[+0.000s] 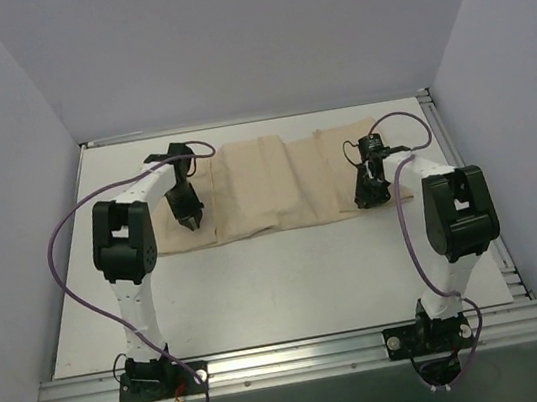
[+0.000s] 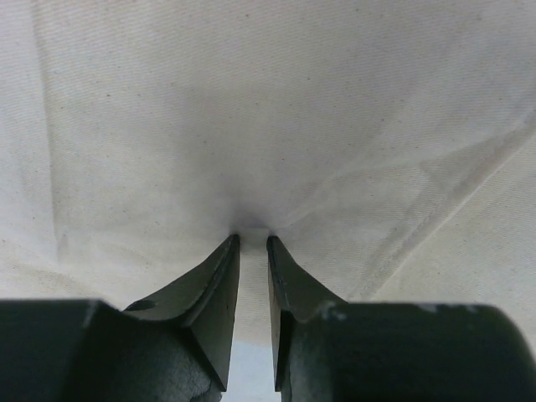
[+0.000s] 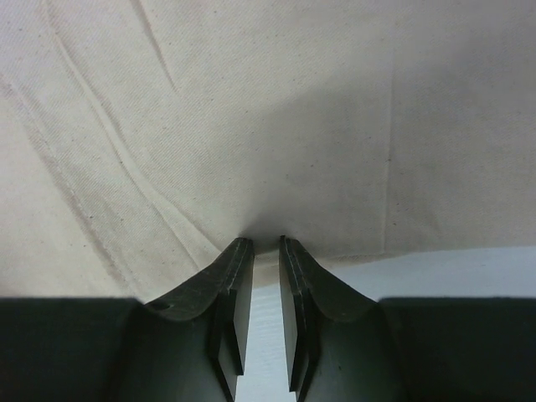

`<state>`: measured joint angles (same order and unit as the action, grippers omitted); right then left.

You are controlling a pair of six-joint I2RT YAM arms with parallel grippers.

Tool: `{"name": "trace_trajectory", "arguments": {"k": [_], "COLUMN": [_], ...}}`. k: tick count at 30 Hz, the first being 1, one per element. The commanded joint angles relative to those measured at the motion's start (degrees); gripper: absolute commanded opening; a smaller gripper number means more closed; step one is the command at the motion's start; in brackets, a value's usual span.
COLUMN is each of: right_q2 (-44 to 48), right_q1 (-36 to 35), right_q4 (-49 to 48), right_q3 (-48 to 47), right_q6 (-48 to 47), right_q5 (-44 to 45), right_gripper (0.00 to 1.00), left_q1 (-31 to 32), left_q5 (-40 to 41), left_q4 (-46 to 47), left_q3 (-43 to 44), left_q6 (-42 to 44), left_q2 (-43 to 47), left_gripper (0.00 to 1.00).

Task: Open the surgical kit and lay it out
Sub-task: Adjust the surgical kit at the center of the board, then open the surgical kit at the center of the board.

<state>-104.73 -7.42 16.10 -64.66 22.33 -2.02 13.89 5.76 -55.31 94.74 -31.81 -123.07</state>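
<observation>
My left gripper is pinching the wrap short of the folded flap's loose edge. It should open, take the flap's near corner [image 1: 217, 242] and pull the flap open.
The surgical kit shows as a large beige cloth wrap [image 1: 276, 185] lying creased across the far half of the white table [image 1: 261, 283]. My left gripper [image 1: 192, 222] is down at the wrap's near left edge. In the left wrist view its jaws [image 2: 253, 239] stand narrow, with the cloth [image 2: 268, 126] pinched and puckered at their tips. My right gripper [image 1: 367, 196] is at the wrap's near right edge. Its jaws [image 3: 266, 243] are slightly apart at the hem of the cloth [image 3: 293, 126]. What lies under the folds is hidden.
Grey walls close in the table on the left, right and back. An aluminium rail [image 1: 292, 359] runs along the near edge where both arm bases are bolted. Purple cables loop beside each arm.
</observation>
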Motion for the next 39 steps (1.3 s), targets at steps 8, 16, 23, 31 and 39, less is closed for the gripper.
{"name": "trace_trajectory", "arguments": {"k": [8,16,23,31,39], "right_q2": [2.2,-3.2,-10.2,-13.8,-14.4], "right_q1": [-1.6,-6.8,-9.9,-11.9,-12.0], "right_q4": [9.4,15.2,16.8,16.9,16.2], "right_q3": [-7.9,-19.2,-24.4,-24.3,-22.3], "right_q6": [-0.4,-3.9,-3.2,-2.8,-3.2], "right_q5": [-4.2,1.8,6.9,11.7,13.5], "right_gripper": [0.34,0.60,0.62,0.59,0.38], "left_q1": [-0.8,5.5,9.4,10.5,10.8], "left_q5": [8.6,8.7,10.5,13.9,14.3], "left_q4": [5.8,7.5,6.7,6.4,7.8], "left_q3": [-1.6,-8.0,-8.8,-8.8,-9.7], "left_q6": [3.0,1.6,-1.0,-0.9,-0.2], "left_q2": [8.6,17.1,14.5,13.3,10.7], "left_gripper": [0.53,0.71,0.72,0.78,0.79]}}
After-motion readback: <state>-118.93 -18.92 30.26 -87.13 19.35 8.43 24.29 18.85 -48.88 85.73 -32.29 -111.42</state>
